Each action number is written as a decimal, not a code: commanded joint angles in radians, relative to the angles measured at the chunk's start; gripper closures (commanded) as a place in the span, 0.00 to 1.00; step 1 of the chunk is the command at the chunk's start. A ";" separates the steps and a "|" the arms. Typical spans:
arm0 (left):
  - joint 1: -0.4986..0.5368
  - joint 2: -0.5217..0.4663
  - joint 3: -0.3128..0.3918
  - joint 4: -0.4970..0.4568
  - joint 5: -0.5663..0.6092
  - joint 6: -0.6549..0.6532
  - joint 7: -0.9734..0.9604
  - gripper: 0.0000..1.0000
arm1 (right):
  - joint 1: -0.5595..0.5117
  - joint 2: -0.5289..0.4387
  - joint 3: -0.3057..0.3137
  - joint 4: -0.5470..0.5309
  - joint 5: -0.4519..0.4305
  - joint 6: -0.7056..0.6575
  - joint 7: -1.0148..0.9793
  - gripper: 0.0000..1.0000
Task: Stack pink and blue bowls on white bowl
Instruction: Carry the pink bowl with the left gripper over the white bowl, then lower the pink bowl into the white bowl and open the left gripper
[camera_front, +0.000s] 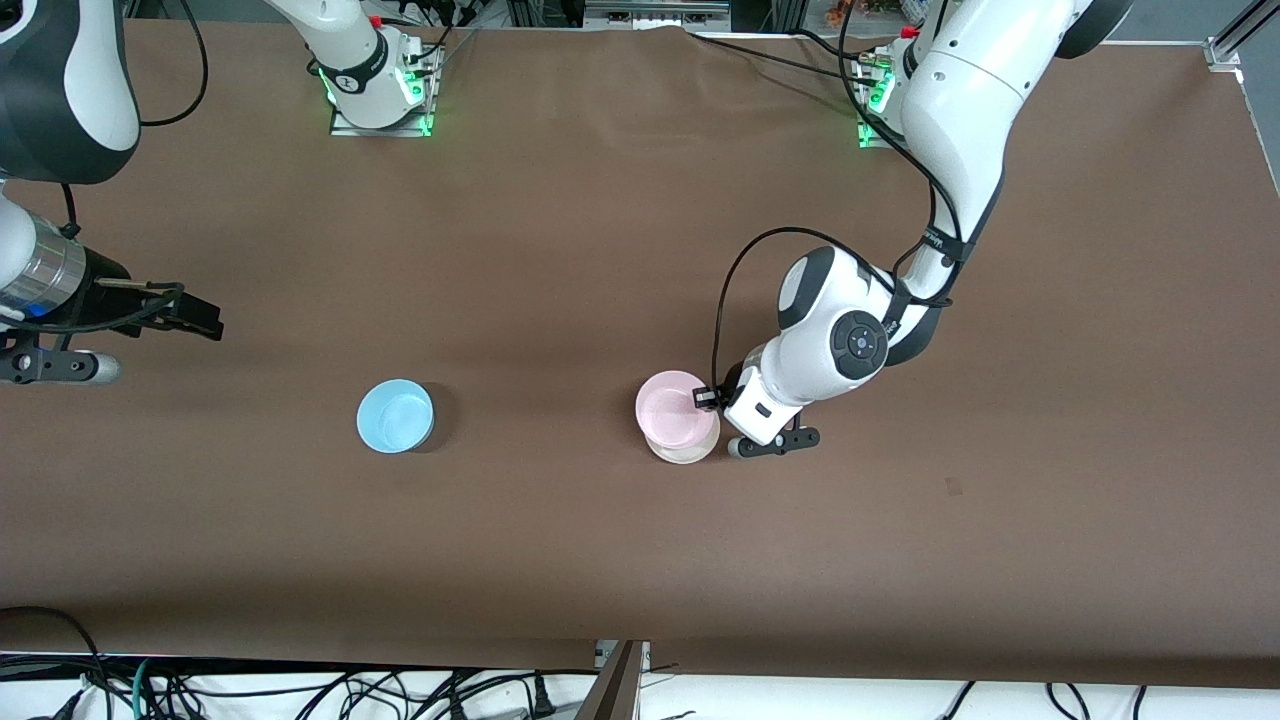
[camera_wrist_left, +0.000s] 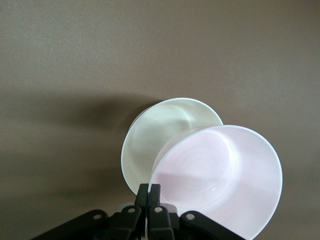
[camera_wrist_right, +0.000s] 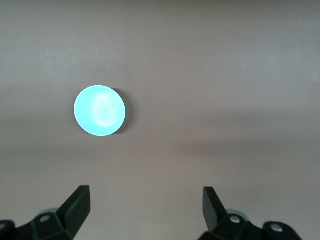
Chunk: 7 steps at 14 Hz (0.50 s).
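My left gripper will let the pink bowl go inside the white bowl (camera_front: 684, 427) (camera_wrist_left: 171, 146), which sits on the table below it.
My left gripper (camera_front: 706, 398) is shut on the rim of the pink bowl (camera_front: 674, 408) and holds it tilted, just above the white bowl (camera_front: 688, 452) and partly over it. In the left wrist view the fingers (camera_wrist_left: 143, 194) pinch the rim of the pink bowl (camera_wrist_left: 220, 175), and the white bowl (camera_wrist_left: 155, 135) stands on the table under it. The blue bowl (camera_front: 395, 415) stands alone on the table toward the right arm's end; it also shows in the right wrist view (camera_wrist_right: 99, 110). My right gripper (camera_front: 205, 322) (camera_wrist_right: 146, 202) is open and empty, high over the table's right-arm end.
The brown table cover (camera_front: 620, 250) bears only the bowls. The arm bases (camera_front: 380, 90) stand along the table's edge farthest from the front camera. Cables (camera_front: 300, 690) hang below the near edge.
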<state>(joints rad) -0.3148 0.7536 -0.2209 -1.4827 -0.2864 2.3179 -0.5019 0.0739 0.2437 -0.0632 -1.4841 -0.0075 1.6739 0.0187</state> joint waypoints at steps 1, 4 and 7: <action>-0.001 0.023 0.000 0.035 0.071 -0.003 -0.023 1.00 | -0.006 -0.004 -0.007 0.008 -0.005 -0.007 -0.032 0.00; -0.001 0.030 0.000 0.035 0.095 -0.003 -0.023 1.00 | -0.006 -0.001 -0.009 0.008 -0.011 -0.005 -0.034 0.00; -0.001 0.035 0.000 0.036 0.095 -0.003 -0.023 1.00 | -0.008 0.014 -0.009 0.004 0.001 -0.005 -0.040 0.00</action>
<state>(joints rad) -0.3139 0.7682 -0.2199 -1.4802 -0.2216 2.3179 -0.5046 0.0722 0.2445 -0.0745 -1.4846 -0.0075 1.6736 -0.0015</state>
